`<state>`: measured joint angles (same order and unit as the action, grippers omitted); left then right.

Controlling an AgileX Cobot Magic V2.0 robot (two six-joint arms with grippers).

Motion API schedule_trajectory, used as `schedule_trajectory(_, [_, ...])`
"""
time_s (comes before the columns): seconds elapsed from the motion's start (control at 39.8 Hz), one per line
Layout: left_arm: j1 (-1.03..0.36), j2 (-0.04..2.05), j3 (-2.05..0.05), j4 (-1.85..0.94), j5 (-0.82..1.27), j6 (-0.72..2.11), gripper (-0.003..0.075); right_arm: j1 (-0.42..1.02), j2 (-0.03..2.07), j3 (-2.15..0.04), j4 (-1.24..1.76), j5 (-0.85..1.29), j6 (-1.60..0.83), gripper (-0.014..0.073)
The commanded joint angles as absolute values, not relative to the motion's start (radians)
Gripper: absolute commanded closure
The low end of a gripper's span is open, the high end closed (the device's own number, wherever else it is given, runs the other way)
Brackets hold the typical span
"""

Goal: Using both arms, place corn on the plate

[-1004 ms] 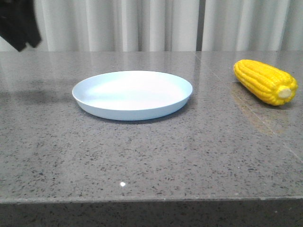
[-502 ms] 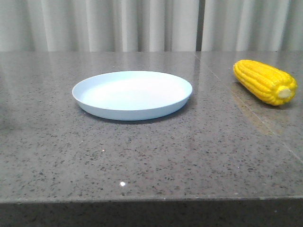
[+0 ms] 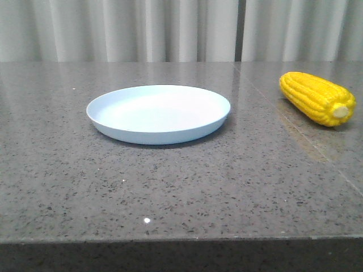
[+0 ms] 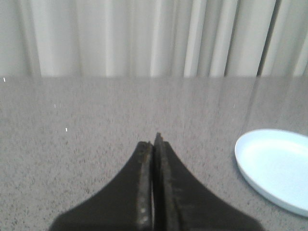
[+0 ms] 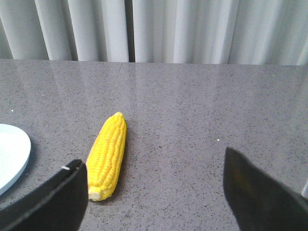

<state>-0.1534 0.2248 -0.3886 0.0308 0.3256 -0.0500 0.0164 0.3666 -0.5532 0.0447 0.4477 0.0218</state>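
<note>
Next, my right gripper grabs the middle of the yellow corn [image 3: 315, 97] [image 5: 108, 155] across its long sides and leaves the cream stub end free.
The yellow corn [image 3: 317, 97] lies on the grey table at the far right, its cream stub end toward the front. The pale blue plate [image 3: 159, 113] sits empty near the table's middle, well left of the cob. Neither arm shows in the front view. In the left wrist view my left gripper [image 4: 155, 144] is shut with nothing in it, low over bare table, the plate's rim [image 4: 243, 166] off to one side. In the right wrist view my right gripper [image 5: 154, 166] is open wide; the corn [image 5: 108, 155] lies on the table just beyond one finger [image 5: 57, 197], untouched.
The grey speckled tabletop [image 3: 187, 187] ends at a front edge near the bottom of the front view. A seam [image 3: 266, 105] runs between plate and cob. Pale curtains [image 3: 170, 28] hang behind the table.
A dark arm part seen at the upper left of the front view one second ago has left the frame. Plate and corn have not moved.
</note>
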Motion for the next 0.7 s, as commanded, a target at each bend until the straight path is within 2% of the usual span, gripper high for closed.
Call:
schedule_trajectory(0.0, [-0.152, 0.165, -0.398, 0.031, 0.237, -0.049, 0.0741, 0.011, 0.379, -0.589, 0.044, 0.371, 0.015, -0.0006])
schedule_trajectory(0.35, [-0.152, 0.137, -0.391, 0.031, 0.237, -0.049, 0.0741, 0.011, 0.379, -0.589, 0.044, 0.369, 0.015, -0.0006])
schedule_trajectory(0.55, [-0.152, 0.137, -0.391, 0.031, 0.239, -0.049, 0.0741, 0.011, 0.380, -0.591, 0.083, 0.296, 0.015, -0.0006])
schedule_trajectory(0.68, [-0.152, 0.137, -0.391, 0.031, 0.239, -0.049, 0.0741, 0.011, 0.440, -0.632, 0.121, 0.300, 0.015, -0.0006])
